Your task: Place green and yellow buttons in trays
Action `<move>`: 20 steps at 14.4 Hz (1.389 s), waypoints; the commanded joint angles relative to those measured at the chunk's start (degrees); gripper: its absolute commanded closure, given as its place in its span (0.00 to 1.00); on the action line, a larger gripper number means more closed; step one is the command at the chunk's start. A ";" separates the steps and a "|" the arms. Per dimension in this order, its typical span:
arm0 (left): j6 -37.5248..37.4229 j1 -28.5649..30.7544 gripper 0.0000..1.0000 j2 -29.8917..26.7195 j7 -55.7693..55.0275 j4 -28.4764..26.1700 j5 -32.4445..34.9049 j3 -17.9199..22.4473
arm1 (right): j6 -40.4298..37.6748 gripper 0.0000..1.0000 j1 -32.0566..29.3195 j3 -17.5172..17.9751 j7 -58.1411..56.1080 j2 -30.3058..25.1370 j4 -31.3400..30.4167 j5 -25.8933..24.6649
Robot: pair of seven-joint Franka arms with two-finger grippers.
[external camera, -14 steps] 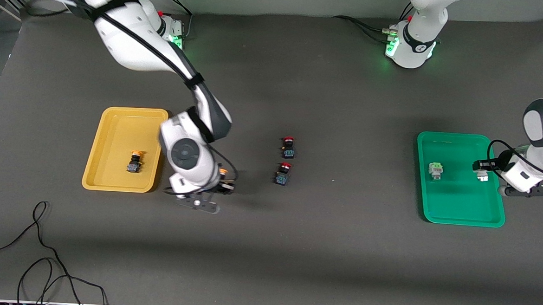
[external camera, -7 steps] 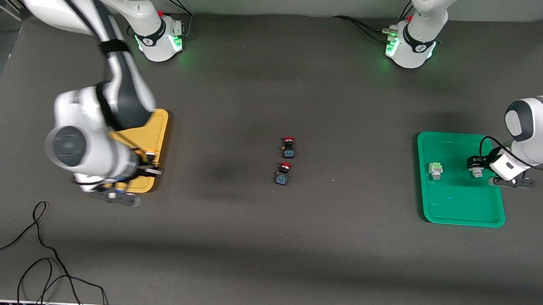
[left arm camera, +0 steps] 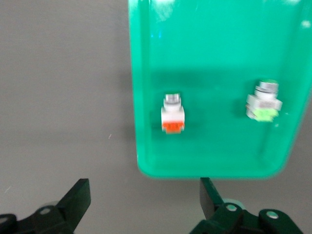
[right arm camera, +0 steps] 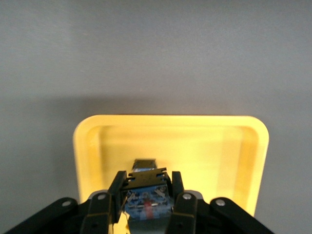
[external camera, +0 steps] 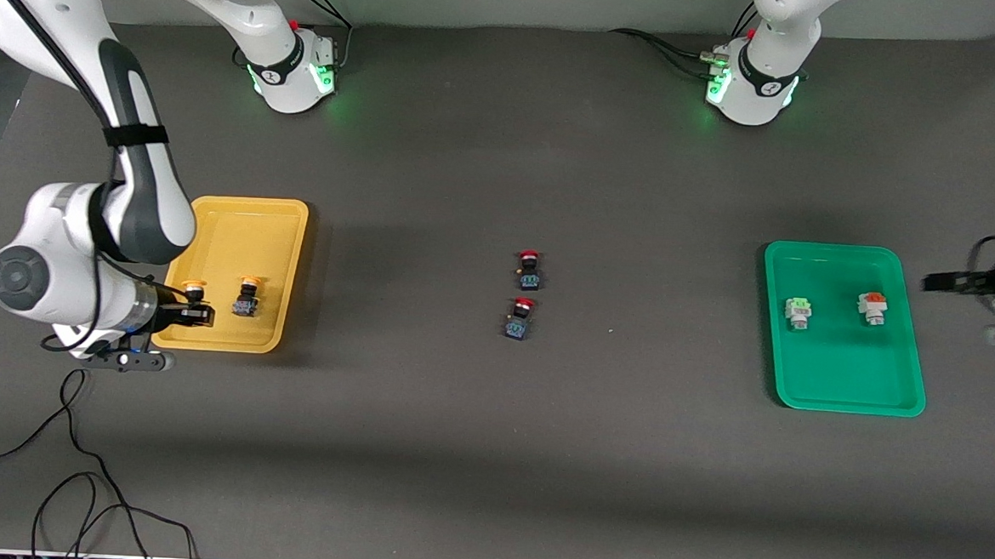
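Observation:
The yellow button, now held over the inside of the yellow tray, will be put down by my right gripper in the yellow tray (external camera: 204, 296) (right arm camera: 196, 175) beside the second yellow button.
My right gripper (external camera: 192, 315) is shut on a yellow-capped button (external camera: 194, 289) with a black-blue body (right arm camera: 146, 197). It holds the button over the inside of the yellow tray (external camera: 236, 223) at the right arm's end of the table; the tray also shows in the right wrist view (right arm camera: 219, 146). A second yellow button (external camera: 247, 296) lies in that tray. The green tray (external camera: 841, 383) holds the green-capped white button (external camera: 798, 312) and a white switch with an orange-red end (external camera: 872, 306). My left gripper (external camera: 960, 305) is open and empty, just off the green tray, whose rim shows in the left wrist view (left arm camera: 209, 170).
Two red-capped switches (external camera: 529, 270) (external camera: 518, 317) stand at the middle of the table. A black cable (external camera: 71, 462) loops on the table near the front camera at the right arm's end.
My right arm swung from the table's middle to the yellow tray with the yellow button. My left gripper let go of the white switch in the green tray and drew away from it.

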 commanded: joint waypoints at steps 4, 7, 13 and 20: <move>-14.29 -1.45 0.00 -10.46 0.81 5.21 -7.30 -1.53 | 17.00 1.00 -0.48 -1.42 -4.26 -0.13 -12.49 0.89; -16.58 -5.48 0.00 -13.55 0.20 5.03 -9.24 -1.88 | 22.01 1.00 -1.27 -1.59 -5.23 0.75 -15.48 0.89; -16.94 -27.33 0.00 -15.66 -11.47 6.60 -10.82 8.37 | 24.13 1.00 -4.17 -1.59 -6.81 1.81 -16.37 0.89; -19.22 -35.03 0.00 -15.14 -16.25 11.18 -10.91 12.27 | 17.93 0.00 -3.82 -1.59 -6.20 -2.39 -16.02 0.89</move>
